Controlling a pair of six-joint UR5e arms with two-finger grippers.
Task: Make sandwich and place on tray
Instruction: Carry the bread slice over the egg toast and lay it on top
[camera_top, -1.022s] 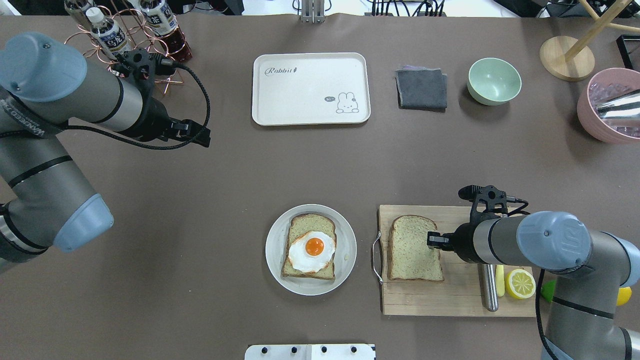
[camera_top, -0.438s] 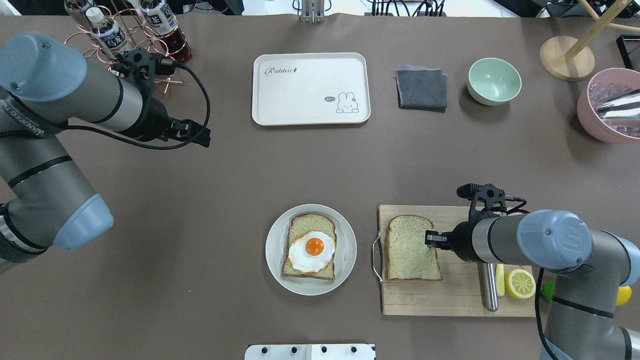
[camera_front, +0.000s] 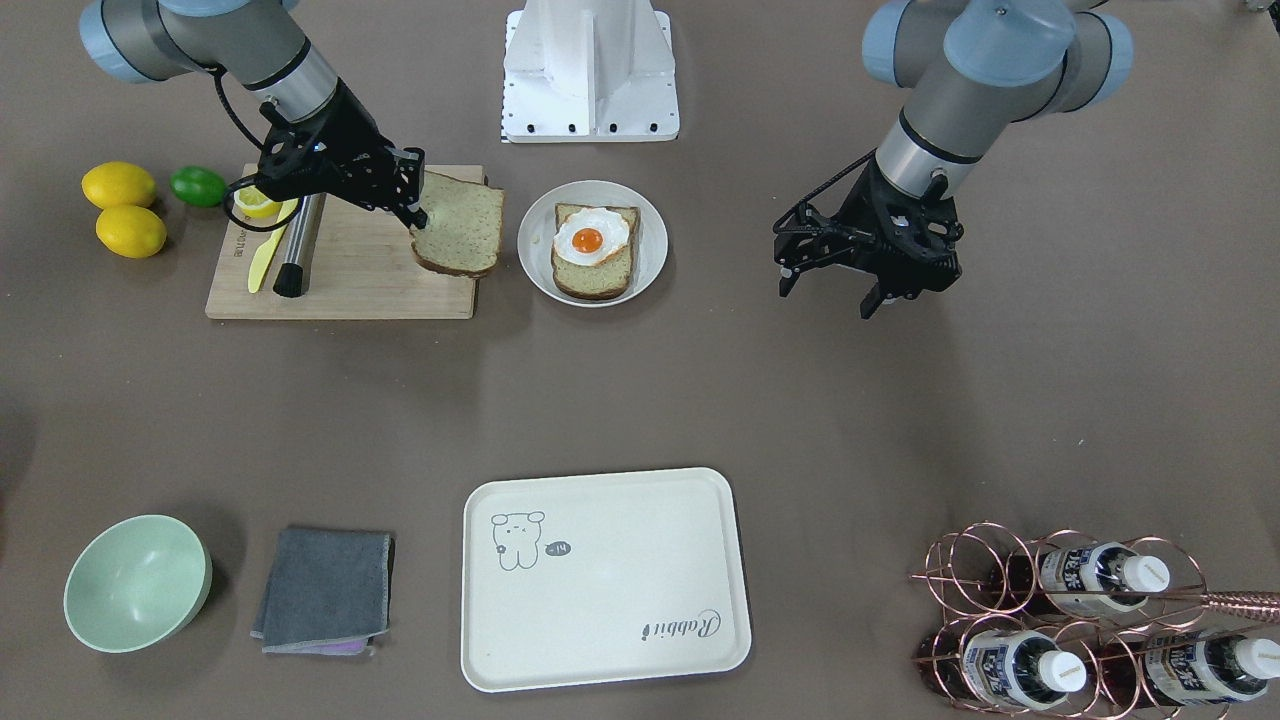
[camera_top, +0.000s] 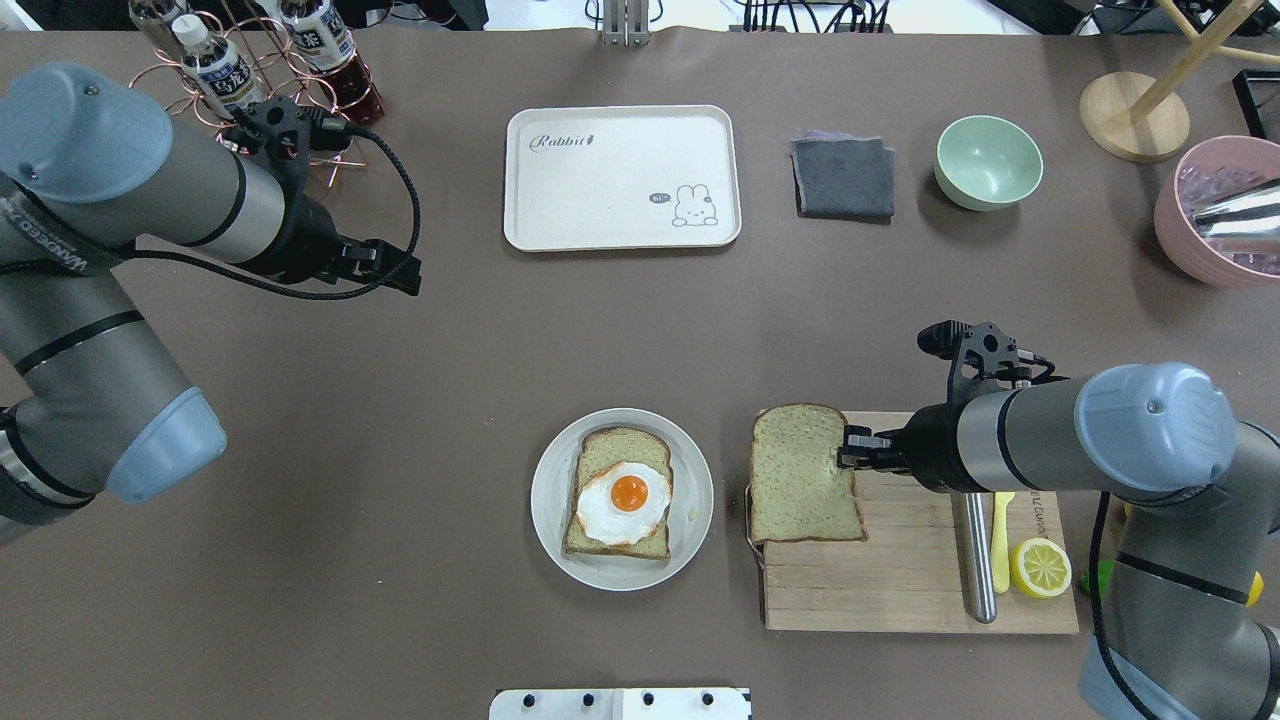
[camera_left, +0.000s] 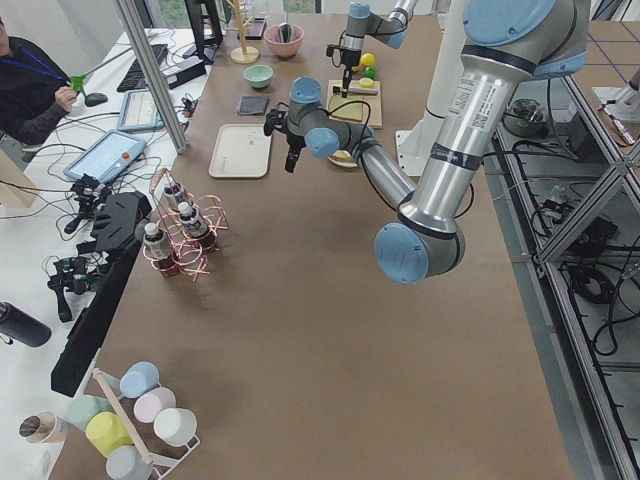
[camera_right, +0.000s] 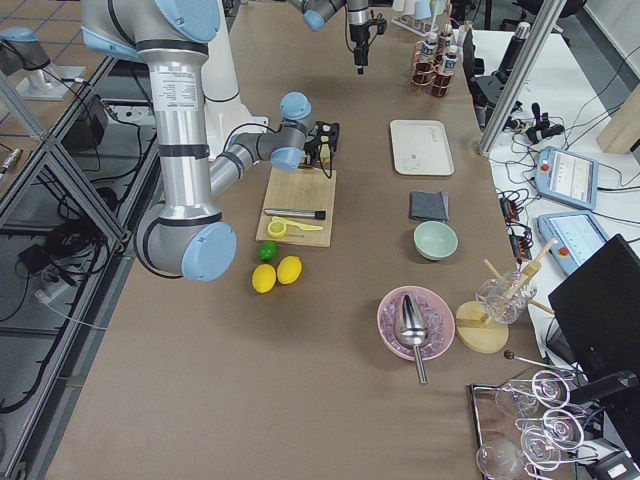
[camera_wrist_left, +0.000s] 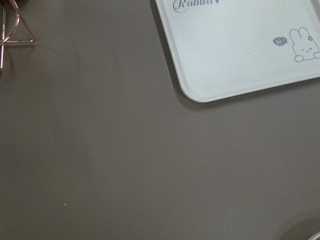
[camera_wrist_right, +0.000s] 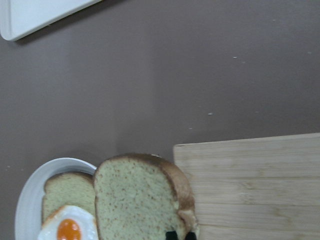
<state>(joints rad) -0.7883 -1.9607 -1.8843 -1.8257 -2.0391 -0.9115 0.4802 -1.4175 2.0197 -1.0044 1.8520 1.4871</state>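
My right gripper is going to put the speckled slice of bread down on the fried egg on the round white plate (camera_front: 596, 233) (camera_wrist_right: 69, 226).
A speckled bread slice (camera_top: 803, 472) hangs in my right gripper (camera_top: 848, 447), which is shut on its right edge and holds it lifted over the left end of the wooden cutting board (camera_top: 920, 590). It also shows in the front view (camera_front: 459, 225) and the right wrist view (camera_wrist_right: 137, 197). A second bread slice (camera_top: 610, 455) with a fried egg (camera_top: 624, 502) on top lies on the round white plate (camera_top: 548, 500). The cream tray (camera_top: 620, 175) lies bare at the table's far middle. My left gripper (camera_front: 830, 292) hovers open and empty over bare table, left of the tray.
A steel knife handle (camera_top: 975, 565), a yellow utensil and a lemon half (camera_top: 1040, 567) lie on the board's right end. A grey cloth (camera_top: 843, 177), a green bowl (camera_top: 988, 161) and a pink bowl (camera_top: 1215, 215) sit far right. A copper bottle rack (camera_top: 250, 60) stands far left.
My right gripper has lifted the bread slice off the board and carried it left and away from me, toward the plate. The left arm has not moved.
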